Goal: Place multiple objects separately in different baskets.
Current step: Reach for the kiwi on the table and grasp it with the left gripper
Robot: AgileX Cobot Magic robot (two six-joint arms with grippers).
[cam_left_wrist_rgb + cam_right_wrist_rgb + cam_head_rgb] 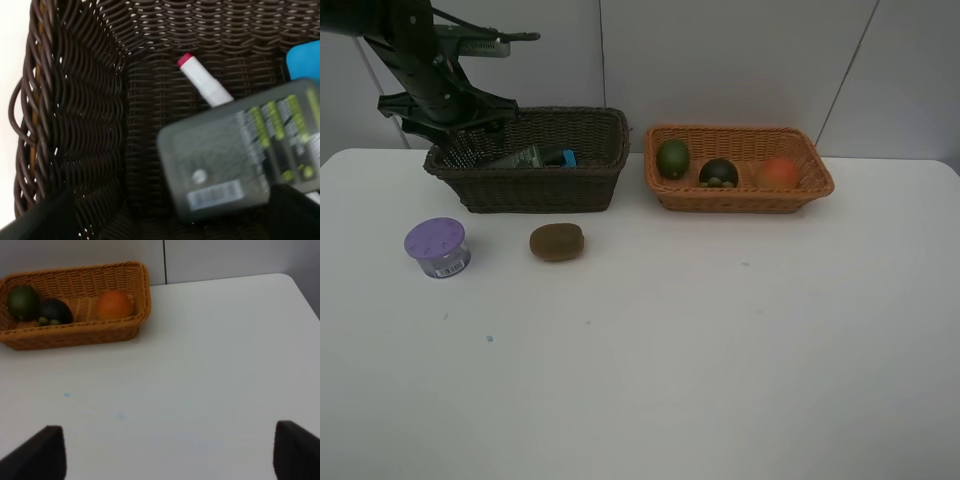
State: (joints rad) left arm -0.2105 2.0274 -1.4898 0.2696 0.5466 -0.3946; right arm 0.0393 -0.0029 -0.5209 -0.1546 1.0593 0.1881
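I will close my left gripper next at the brown kiwi's middle (555, 243), in front of the dark brown basket.
The dark brown basket (525, 185) holds the dark green pump bottle (515, 157) and the blue eraser block (566, 157). The left wrist view shows the bottle (240, 155), the eraser (306, 59) and the white pen (202, 82) lying in it. My left gripper (458, 130) hovers open and empty over the basket's left end. The orange-tan basket (740, 198) holds the green fruit (673, 158), the dark mangosteen (719, 173) and the orange-red fruit (778, 172). The purple-lidded jar (437, 247) and the brown kiwi (557, 242) sit on the table. My right gripper (170, 460) is open over bare table.
The white table (700, 340) stretches in front of both baskets, with a few small blue specks (489, 338) on it. A grey wall stands right behind the baskets. The right arm is outside the high view.
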